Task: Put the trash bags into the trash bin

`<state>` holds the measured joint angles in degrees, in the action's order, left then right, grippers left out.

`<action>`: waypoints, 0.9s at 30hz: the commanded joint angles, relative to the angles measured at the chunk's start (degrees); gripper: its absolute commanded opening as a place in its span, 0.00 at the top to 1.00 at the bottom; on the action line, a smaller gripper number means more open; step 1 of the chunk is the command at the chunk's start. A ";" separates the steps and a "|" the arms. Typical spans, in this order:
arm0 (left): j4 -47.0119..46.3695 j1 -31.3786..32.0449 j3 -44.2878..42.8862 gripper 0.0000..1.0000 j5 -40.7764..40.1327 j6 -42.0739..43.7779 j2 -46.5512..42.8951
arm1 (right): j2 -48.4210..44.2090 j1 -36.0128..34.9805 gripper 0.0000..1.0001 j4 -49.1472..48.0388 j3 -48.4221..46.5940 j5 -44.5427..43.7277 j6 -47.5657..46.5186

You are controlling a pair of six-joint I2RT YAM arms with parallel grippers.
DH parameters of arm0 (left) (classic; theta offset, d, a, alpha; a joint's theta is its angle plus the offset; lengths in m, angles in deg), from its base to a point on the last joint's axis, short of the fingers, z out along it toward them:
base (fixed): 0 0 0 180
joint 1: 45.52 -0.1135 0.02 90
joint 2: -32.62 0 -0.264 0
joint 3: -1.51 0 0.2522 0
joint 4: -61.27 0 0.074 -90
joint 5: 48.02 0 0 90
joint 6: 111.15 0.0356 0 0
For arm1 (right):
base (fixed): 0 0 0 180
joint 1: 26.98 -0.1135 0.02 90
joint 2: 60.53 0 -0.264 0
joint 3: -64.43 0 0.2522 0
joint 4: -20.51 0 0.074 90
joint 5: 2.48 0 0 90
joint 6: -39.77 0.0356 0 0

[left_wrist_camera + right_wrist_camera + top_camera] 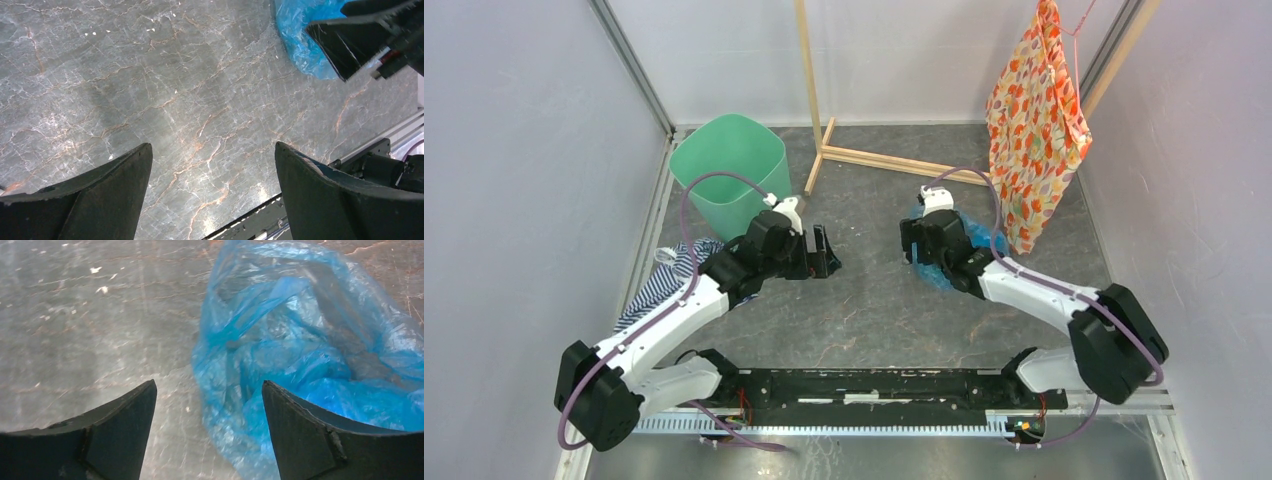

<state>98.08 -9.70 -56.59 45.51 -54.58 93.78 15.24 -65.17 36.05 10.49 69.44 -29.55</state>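
My left gripper is going to close on the light-blue trash bag's edge [917, 269] [284, 44] that faces the mint-green trash bin, on the side away from the floral fabric.
The light-blue trash bag [977, 236] lies crumpled on the marble floor, right of centre. It fills the right half of the right wrist view [310, 345] and shows at the top right of the left wrist view [300, 35]. My right gripper [921, 258] is open just above the bag's left edge, one finger over the bag, one over bare floor [207, 390]. The mint-green trash bin [729, 170] stands upright at the back left. My left gripper [824, 255] is open and empty over bare floor [212, 150], between the bin and the bag.
A blue-and-white striped cloth [669, 275] lies under the left arm by the left wall. An orange floral fabric [1036, 130] hangs at the back right from a wooden rack [864, 155], close behind the bag. Walls close in on the left and right.
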 commanded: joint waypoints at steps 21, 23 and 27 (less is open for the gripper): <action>-2.59 0.16 2.81 0.04 -7.37 -3.92 -2.92 | 12.77 -6.01 1.00 -7.76 -8.16 7.08 1.70; -2.53 0.14 2.56 0.05 -7.14 -3.91 -2.58 | 11.00 -9.35 1.00 -8.04 -7.23 8.37 3.89; -2.40 0.13 1.70 0.06 -6.20 -4.09 -1.75 | 9.32 -13.13 0.85 -9.51 -5.96 10.38 6.77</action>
<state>97.51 -9.70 -54.01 39.68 -56.35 92.08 27.61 -75.93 28.49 3.45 76.74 -26.99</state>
